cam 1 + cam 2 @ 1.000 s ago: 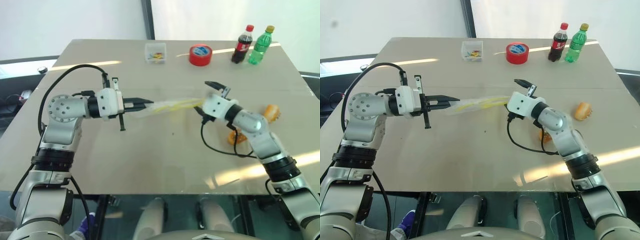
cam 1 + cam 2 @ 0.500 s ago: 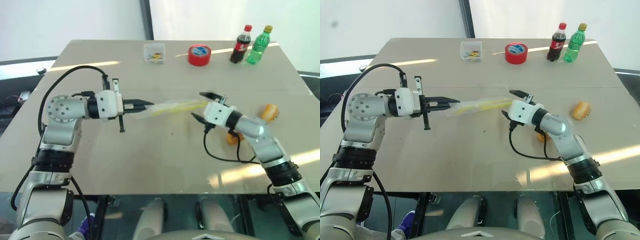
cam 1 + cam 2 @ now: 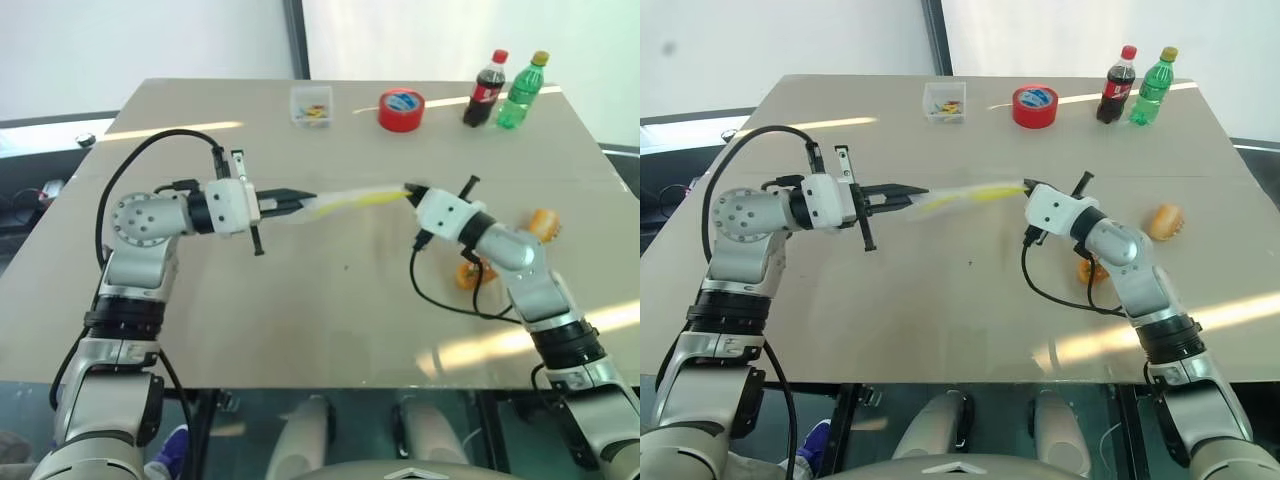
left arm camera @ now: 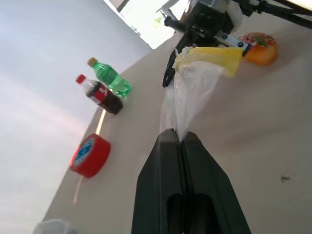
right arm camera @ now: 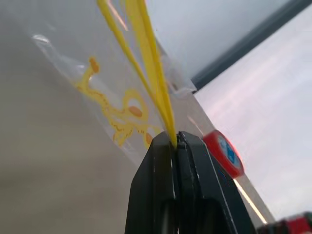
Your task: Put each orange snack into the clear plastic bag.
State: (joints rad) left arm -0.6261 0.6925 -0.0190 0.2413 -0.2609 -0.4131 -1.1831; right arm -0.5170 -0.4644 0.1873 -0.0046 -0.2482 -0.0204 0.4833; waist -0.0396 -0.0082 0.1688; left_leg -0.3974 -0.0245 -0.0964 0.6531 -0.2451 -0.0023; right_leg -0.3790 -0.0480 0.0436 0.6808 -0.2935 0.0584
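Next, my left gripper takes the yellow strip's loose end (image 3: 322,210) before my right gripper spreads the bag's opening, because it pinches only the bag's clear end.
The clear plastic bag (image 3: 350,199) hangs stretched above the table between both grippers, its yellow seal strip (image 5: 146,63) at the right end. My left gripper (image 3: 303,204) is shut on the bag's clear end, seen close in the left wrist view (image 4: 178,138). My right gripper (image 3: 411,191) is shut on the yellow strip (image 5: 174,140). One orange snack (image 3: 543,222) lies on the table to the right of my right arm. A second orange snack (image 3: 468,275) lies under that forearm, partly hidden.
At the table's far edge stand a small clear box (image 3: 311,105), a red tape roll (image 3: 401,108), a cola bottle (image 3: 484,88) and a green bottle (image 3: 522,90). A black cable loops below my right wrist (image 3: 440,300).
My right gripper was open beside the bag's yellow end; it has closed on the strip. The bag now runs straighter between the two grippers.
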